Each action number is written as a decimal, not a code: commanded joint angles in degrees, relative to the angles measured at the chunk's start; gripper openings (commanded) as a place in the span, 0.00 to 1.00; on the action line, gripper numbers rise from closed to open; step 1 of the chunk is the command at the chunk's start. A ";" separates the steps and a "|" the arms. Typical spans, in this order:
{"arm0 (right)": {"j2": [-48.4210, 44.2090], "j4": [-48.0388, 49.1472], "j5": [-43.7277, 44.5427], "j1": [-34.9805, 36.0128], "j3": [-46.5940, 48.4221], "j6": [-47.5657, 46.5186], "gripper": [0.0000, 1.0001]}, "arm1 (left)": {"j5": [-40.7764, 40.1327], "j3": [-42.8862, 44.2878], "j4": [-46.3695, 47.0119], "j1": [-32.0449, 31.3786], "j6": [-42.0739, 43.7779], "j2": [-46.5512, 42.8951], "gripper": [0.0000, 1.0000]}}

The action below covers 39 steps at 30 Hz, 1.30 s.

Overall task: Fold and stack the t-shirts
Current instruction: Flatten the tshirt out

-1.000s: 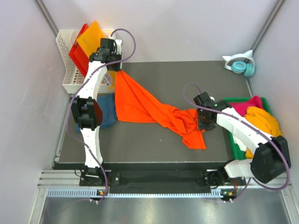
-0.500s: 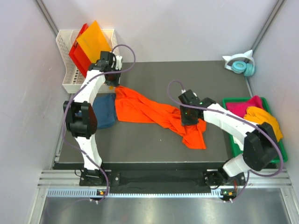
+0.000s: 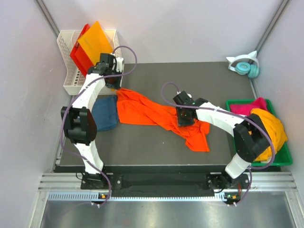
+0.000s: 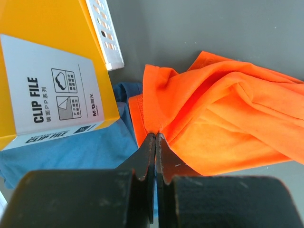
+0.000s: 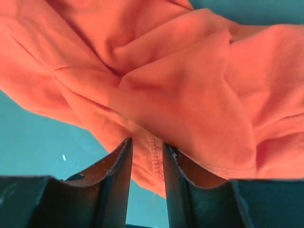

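Note:
The orange t-shirt has a bunched end nearest the green bin, and my right gripper will grab the top fold [image 3: 198, 128] [image 5: 251, 148] of the t-shirt there next.
The large bright orange t-shirt [image 3: 147, 111] lies crumpled across the middle of the dark mat. My left gripper [image 3: 113, 84] is shut on its back left corner, well above the mat; in the left wrist view the jaws [image 4: 156, 137] pinch the orange cloth [image 4: 223, 123]. My right gripper [image 3: 184, 118] sits on the shirt's bunched right part, its jaws close together around a hemmed fold [image 5: 154, 152]. A dark teal-blue t-shirt [image 3: 105, 113] lies at the mat's left edge and also shows in the left wrist view [image 4: 71, 154]. Magenta [image 3: 249, 107] and yellow-orange [image 3: 270, 126] shirts lie in the green bin.
The green bin [image 3: 282, 160] stands at the right edge. A white basket [image 3: 71, 71] at the back left holds stiff orange and red plastic sheets [image 3: 95, 40]; the clip file [image 4: 47, 71] is close to my left gripper. Headphones [image 3: 247, 66] lie at the back right.
My left gripper has come down and slightly forward with the shirt corner, but the cloth is still lifted. My right gripper has moved left onto the bunched cloth.

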 commanded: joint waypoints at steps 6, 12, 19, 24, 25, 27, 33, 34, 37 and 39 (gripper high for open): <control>-6.49 0.52 8.79 0.26 2.36 1.84 0.33 | 0.74 -1.70 2.36 0.24 1.07 -4.45 0.00; -10.45 -1.51 12.84 -0.80 0.43 1.75 0.33 | 0.65 -2.93 2.27 0.24 1.16 -4.80 0.00; -12.65 -2.39 13.99 -2.91 -4.05 1.49 0.33 | 0.65 -3.37 1.92 0.24 1.07 -4.89 0.00; -14.75 -3.18 15.74 -3.00 -6.95 2.27 0.34 | 0.65 -3.37 1.75 0.24 1.07 -4.80 0.00; -15.02 -3.35 16.44 -3.00 -7.66 2.37 0.34 | 0.65 -3.54 1.66 0.24 1.07 -4.71 0.00; -15.37 -3.44 16.80 -3.17 -8.36 2.54 0.34 | 0.74 -3.63 1.66 0.24 0.89 -4.71 0.00; -14.33 -2.65 16.98 -4.05 -9.68 2.54 0.36 | 1.35 -3.89 1.66 0.24 0.28 -4.53 0.00; -13.97 -2.22 16.72 -4.23 -9.77 2.45 0.36 | 1.36 -3.81 1.48 0.24 0.10 -4.54 0.00; -12.39 -1.08 15.40 -4.58 -9.77 2.19 0.36 | 1.27 -4.07 1.40 0.15 0.19 -4.62 0.00; -11.43 -0.37 14.61 -4.75 -9.77 2.19 0.37 | 1.01 -4.33 1.31 0.24 0.28 -4.80 0.00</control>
